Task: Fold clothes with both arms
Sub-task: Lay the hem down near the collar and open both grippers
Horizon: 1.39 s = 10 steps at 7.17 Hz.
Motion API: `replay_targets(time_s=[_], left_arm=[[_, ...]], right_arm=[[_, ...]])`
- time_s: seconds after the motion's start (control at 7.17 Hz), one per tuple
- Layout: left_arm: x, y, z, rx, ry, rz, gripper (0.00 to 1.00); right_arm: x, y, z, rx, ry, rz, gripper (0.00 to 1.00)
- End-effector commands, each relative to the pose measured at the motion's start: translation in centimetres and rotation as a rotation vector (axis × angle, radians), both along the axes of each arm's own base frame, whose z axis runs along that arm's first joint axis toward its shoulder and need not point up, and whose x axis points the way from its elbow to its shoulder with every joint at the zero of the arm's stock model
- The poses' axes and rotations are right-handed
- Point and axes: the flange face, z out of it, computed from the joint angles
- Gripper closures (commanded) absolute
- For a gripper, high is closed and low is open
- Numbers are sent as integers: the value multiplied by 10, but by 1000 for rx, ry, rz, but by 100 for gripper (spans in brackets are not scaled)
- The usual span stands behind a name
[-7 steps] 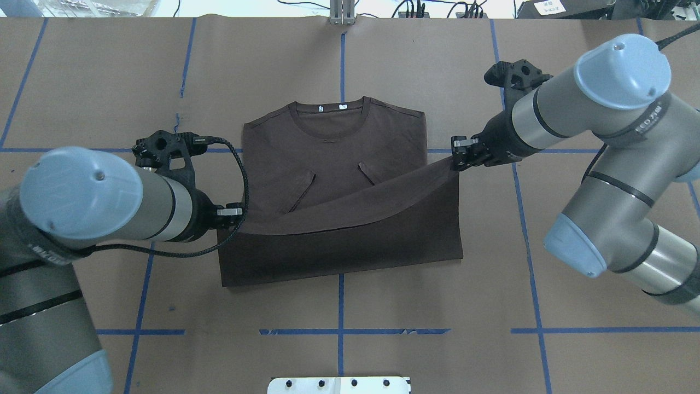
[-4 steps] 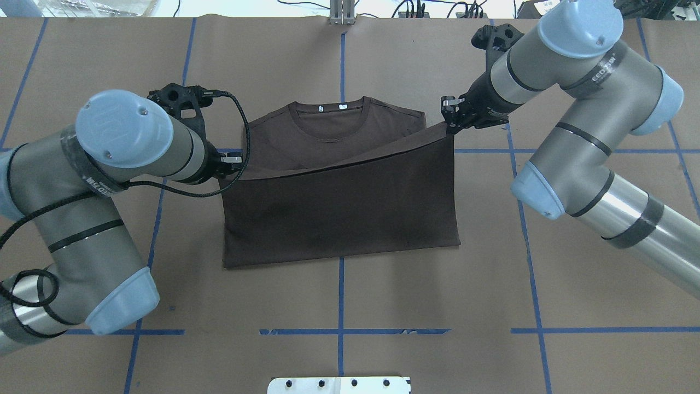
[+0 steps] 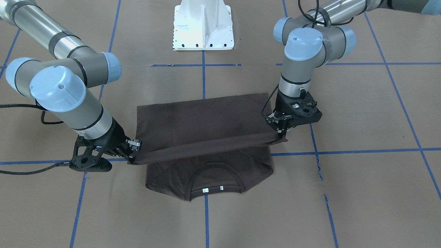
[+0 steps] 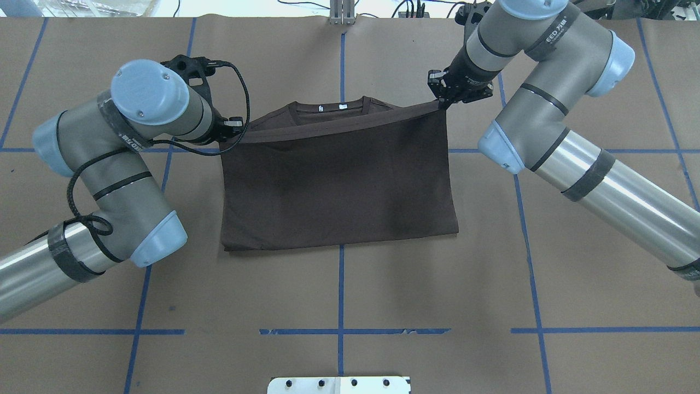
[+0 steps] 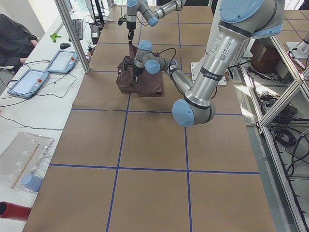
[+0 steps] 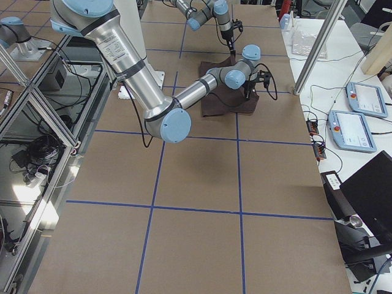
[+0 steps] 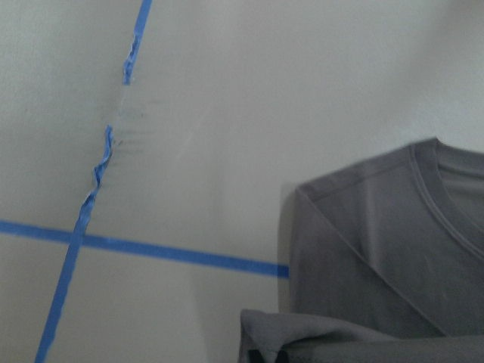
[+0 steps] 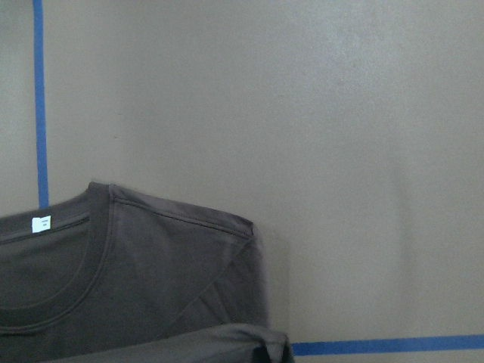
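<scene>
Next, my left gripper releases the corner of the hem just outside the T-shirt's shoulder tip (image 3: 283, 167) (image 7: 265, 208), toward the frayed blue tape.
The dark brown T-shirt (image 4: 339, 180) lies on the brown paper-covered table, its lower half doubled over the upper half. The ribbed collar (image 4: 328, 106) with small white labels still shows at the far edge. My left gripper (image 4: 232, 128) is shut on the hem's left corner, just above the left shoulder. My right gripper (image 4: 440, 101) is shut on the hem's right corner, beyond the right shoulder. In the front-facing view the hem hangs taut between the left gripper (image 3: 280, 132) and the right gripper (image 3: 132, 151), above the collar (image 3: 213, 179). The wrist views show the shoulders below (image 7: 393, 249) (image 8: 151, 265).
Blue tape lines (image 4: 340, 284) grid the table. The white base pedestal (image 3: 203, 27) stands on the robot's side. A metal post (image 4: 342, 13) is at the far edge. Tablets (image 5: 29, 82) and cables lie on the side bench beyond the table.
Both grippers have carried the hem away from the robot toward the collar. The lifted layer now covers the chest and folded sleeves; only the collar strip still shows.
</scene>
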Motion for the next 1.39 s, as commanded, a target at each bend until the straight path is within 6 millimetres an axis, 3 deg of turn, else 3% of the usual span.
replay_targets(time_s=[0.0, 0.14, 0.42, 0.84, 0.98, 1.12, 1.26], left_arm=[[6, -32, -9, -3, -5, -28, 100], [8, -40, -1, -1, -8, -33, 100], [11, -45, 7, 7, -18, -22, 100], [12, -46, 8, 14, -10, -22, 100], [13, -46, 7, 20, -5, -22, 82], [17, -46, 11, 18, -13, -19, 1], [20, -48, 10, 18, -16, -20, 0]], right_arm=[[-13, -18, -8, -12, 10, 1, 100], [-19, -26, -8, -13, 11, 1, 100], [-26, -35, 13, 11, -5, 3, 100], [-26, -35, 13, 11, -5, 3, 100], [-24, -35, 14, 13, -5, 5, 100], [-23, -35, 18, 11, 0, 6, 54], [-23, -34, 18, 38, -8, -1, 1]])
